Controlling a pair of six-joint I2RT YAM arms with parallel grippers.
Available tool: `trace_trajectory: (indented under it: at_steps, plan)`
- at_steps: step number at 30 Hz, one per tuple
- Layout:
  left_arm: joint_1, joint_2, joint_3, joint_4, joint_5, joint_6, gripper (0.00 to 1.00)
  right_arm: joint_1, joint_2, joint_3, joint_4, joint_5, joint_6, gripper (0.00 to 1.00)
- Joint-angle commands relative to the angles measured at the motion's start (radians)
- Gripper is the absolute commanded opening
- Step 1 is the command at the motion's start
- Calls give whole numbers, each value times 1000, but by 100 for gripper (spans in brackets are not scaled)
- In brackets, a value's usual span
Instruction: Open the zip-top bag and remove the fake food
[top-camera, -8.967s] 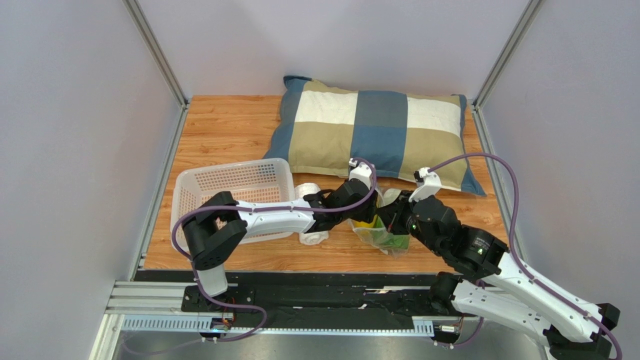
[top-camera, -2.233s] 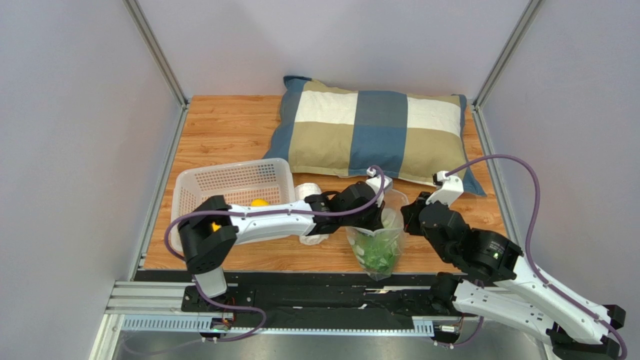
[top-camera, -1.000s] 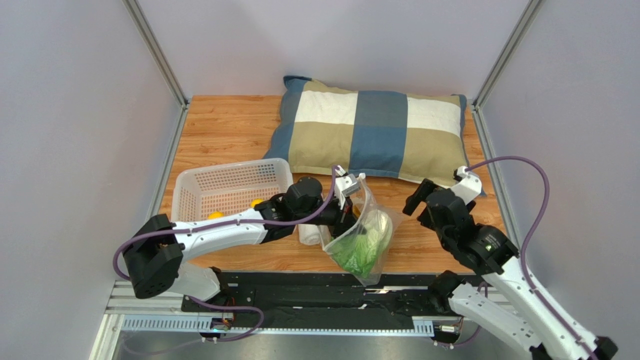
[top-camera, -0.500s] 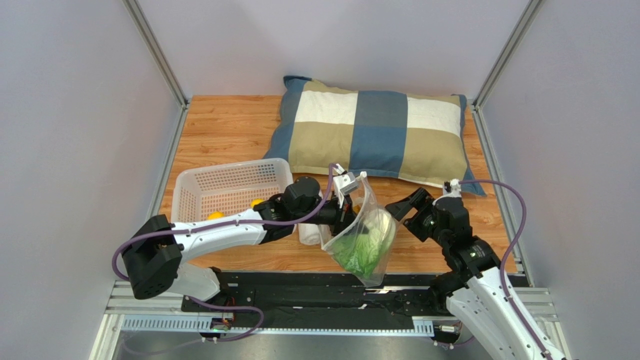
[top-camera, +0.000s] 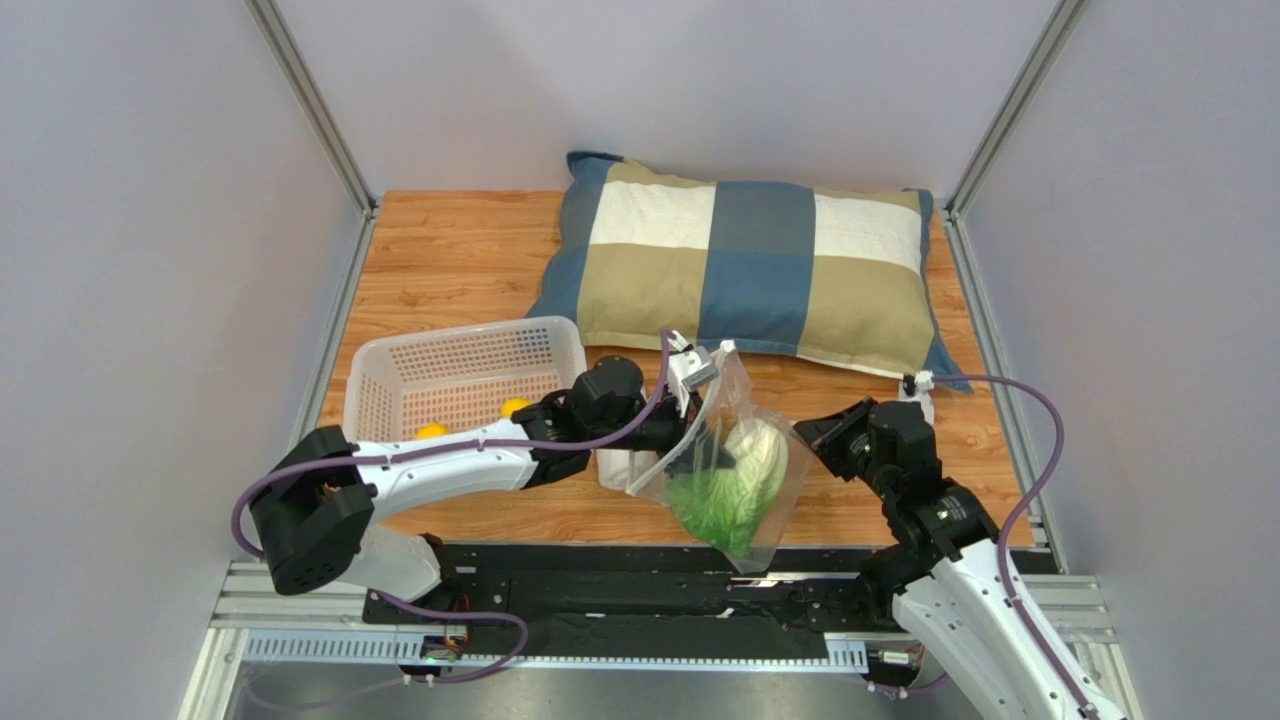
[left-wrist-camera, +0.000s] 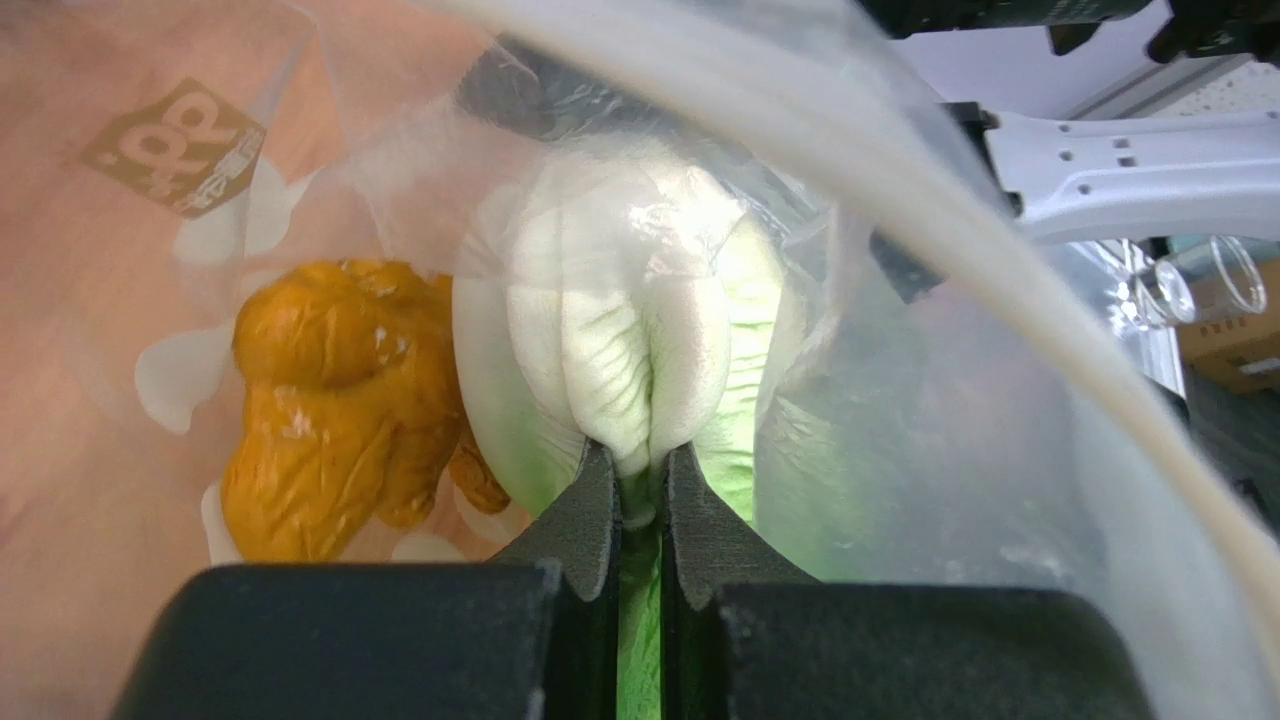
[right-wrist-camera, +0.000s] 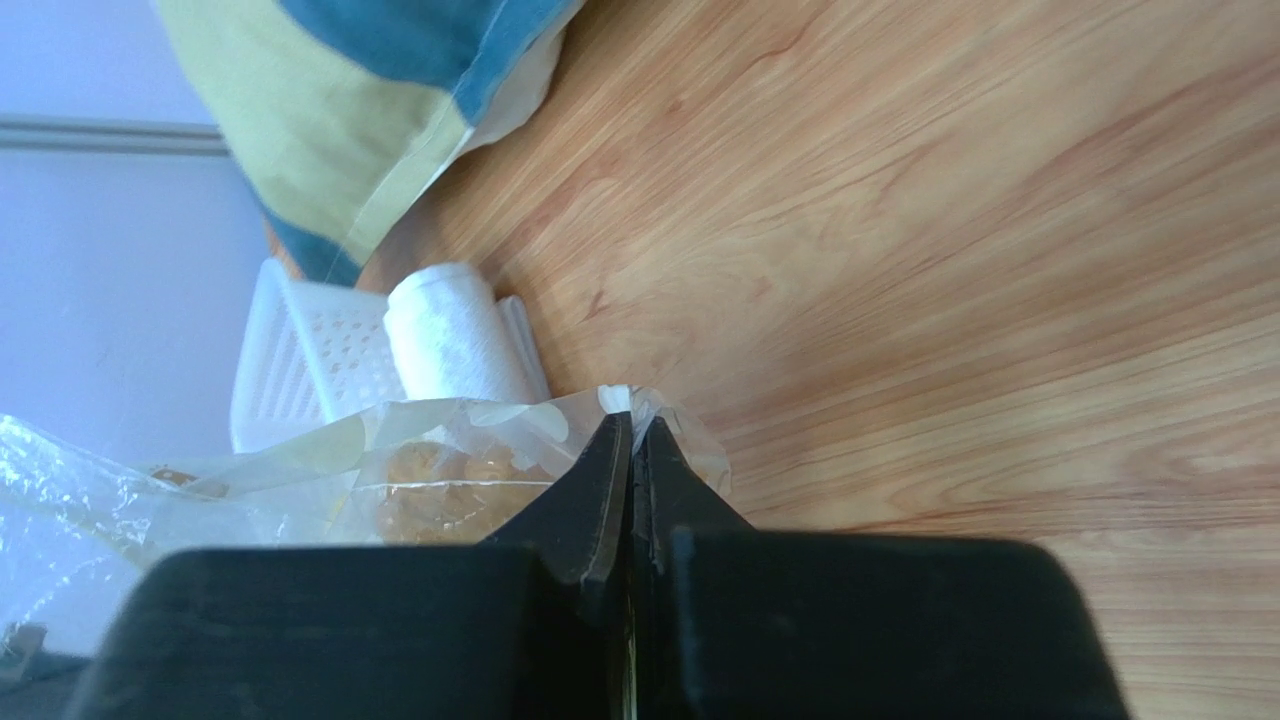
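I should open my left gripper and let the cabbage go inside the white perforated basket (top-camera: 392, 387), beside the yellow lemons.
The clear dotted zip-top bag (top-camera: 769, 518) hangs over the table's front edge between my two grippers. A green-and-white cabbage (top-camera: 732, 488) lies inside it, and fills the left wrist view (left-wrist-camera: 631, 330) behind the film. An orange-yellow lumpy piece (left-wrist-camera: 338, 428) shows through the bag beside it. My left gripper (top-camera: 703, 393) is shut on the cabbage inside the bag, fingers pinched together (left-wrist-camera: 642, 458). My right gripper (top-camera: 807, 435) is shut on the bag's right edge, with a white corner of film at its tips (right-wrist-camera: 631, 428). Two yellow lemons (top-camera: 516, 407) lie in the basket.
A white perforated basket (top-camera: 451, 368) stands at the left, its wall also in the right wrist view (right-wrist-camera: 293, 360). A rolled white towel (right-wrist-camera: 451, 338) lies beside it, behind the bag. A checked pillow (top-camera: 751, 263) spans the back. Bare wood (right-wrist-camera: 977, 270) lies right of the bag.
My right gripper came in from the right, open, and has shut on the bag's right edge. The left gripper has shut on the cabbage and moved up and to the left.
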Motion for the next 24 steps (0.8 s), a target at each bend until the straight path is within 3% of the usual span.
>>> trace_trajectory:
  at_steps: [1,2,7,10,12,15,19,24]
  plan:
    - [0,-67,-9,-59,-130,-43,0,-55,18,41,-42,178,-33,0]
    - [0,-77,-6,-147,-175,-55,0,-75,34,38,-40,183,-51,0]
    - [0,-175,-36,-277,-394,-106,0,-193,94,-14,6,137,-122,0]
    - [0,-216,2,-509,-600,-171,0,-211,158,-31,46,149,-176,0]
    - [0,-233,16,-565,-687,-195,0,-213,193,-28,62,161,-206,0]
    - [0,-242,16,-556,-651,-173,0,-215,253,-24,85,194,-240,0]
    - [0,-241,-36,-394,-507,-138,0,-216,293,-8,87,221,-282,0]
    - [0,-250,-58,-339,-494,-185,0,-216,290,9,84,202,-349,0]
